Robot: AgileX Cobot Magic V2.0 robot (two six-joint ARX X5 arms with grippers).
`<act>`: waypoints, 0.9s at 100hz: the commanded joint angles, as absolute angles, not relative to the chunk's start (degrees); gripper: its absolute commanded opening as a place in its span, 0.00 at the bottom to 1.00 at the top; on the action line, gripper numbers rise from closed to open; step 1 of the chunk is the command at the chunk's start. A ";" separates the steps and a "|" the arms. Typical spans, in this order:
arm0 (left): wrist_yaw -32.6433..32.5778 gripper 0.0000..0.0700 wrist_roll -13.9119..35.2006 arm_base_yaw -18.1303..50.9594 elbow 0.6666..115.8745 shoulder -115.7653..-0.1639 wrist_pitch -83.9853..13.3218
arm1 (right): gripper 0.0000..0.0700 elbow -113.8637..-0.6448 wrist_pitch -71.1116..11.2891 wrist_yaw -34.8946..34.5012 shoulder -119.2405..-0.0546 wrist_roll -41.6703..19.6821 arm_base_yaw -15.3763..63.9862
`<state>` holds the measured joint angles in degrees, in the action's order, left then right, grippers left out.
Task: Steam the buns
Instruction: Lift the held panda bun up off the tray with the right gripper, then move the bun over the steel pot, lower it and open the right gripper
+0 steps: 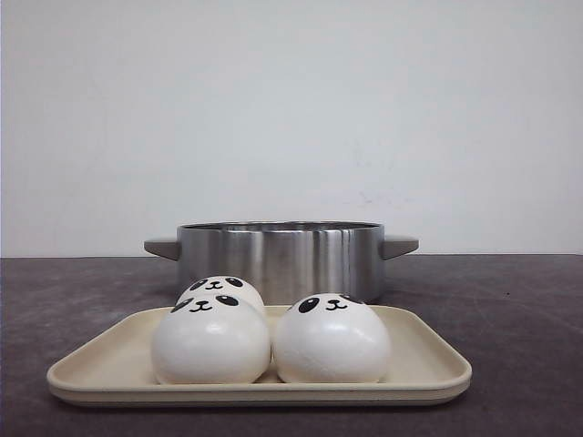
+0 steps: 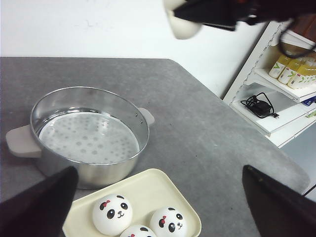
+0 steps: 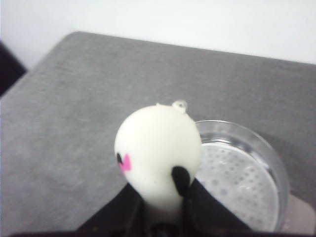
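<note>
I need to let go of the bun with my right gripper on the perforated steaming plate inside the steel pot (image 1: pixel 313 240).
Three white panda-faced buns (image 1: pixel 209 341) (image 1: pixel 332 341) (image 1: pixel 223 289) sit on a cream tray (image 1: pixel 437 364) in front of a steel pot (image 1: pixel 278 255). No gripper shows in the front view. In the left wrist view the same buns (image 2: pixel 112 214) (image 2: pixel 169 224) lie on the tray (image 2: pixel 148 190) beside the pot (image 2: pixel 98 173), whose perforated steaming plate is bare. My left gripper (image 2: pixel 158 173) hangs open above the tray. My right gripper (image 3: pixel 160 190) is shut on another bun (image 3: pixel 158 148), squeezing it, high above the table beside the pot (image 3: pixel 276 173). It also shows as the right gripper (image 2: pixel 217 12) with its bun (image 2: pixel 183 24).
A white shelf (image 2: pixel 291 69) with bottles and a black cable (image 2: pixel 259 106) stands past the table's right edge. The grey table's rounded corner (image 2: pixel 170 61) lies behind the pot. A white wall backs the scene.
</note>
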<state>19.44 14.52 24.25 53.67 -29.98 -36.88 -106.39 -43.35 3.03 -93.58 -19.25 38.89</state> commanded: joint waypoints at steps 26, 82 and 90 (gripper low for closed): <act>19.25 0.97 13.91 24.51 54.30 -30.20 -36.07 | 0.00 -107.44 -42.87 3.14 -108.07 -17.08 34.96; 19.27 0.97 13.96 24.51 54.30 -30.20 -36.51 | 0.00 -107.44 -37.15 5.74 -125.95 -15.75 31.83; 19.25 0.97 13.93 24.51 54.30 -30.20 -36.51 | 0.00 -107.42 -37.39 6.59 -126.45 -15.68 31.53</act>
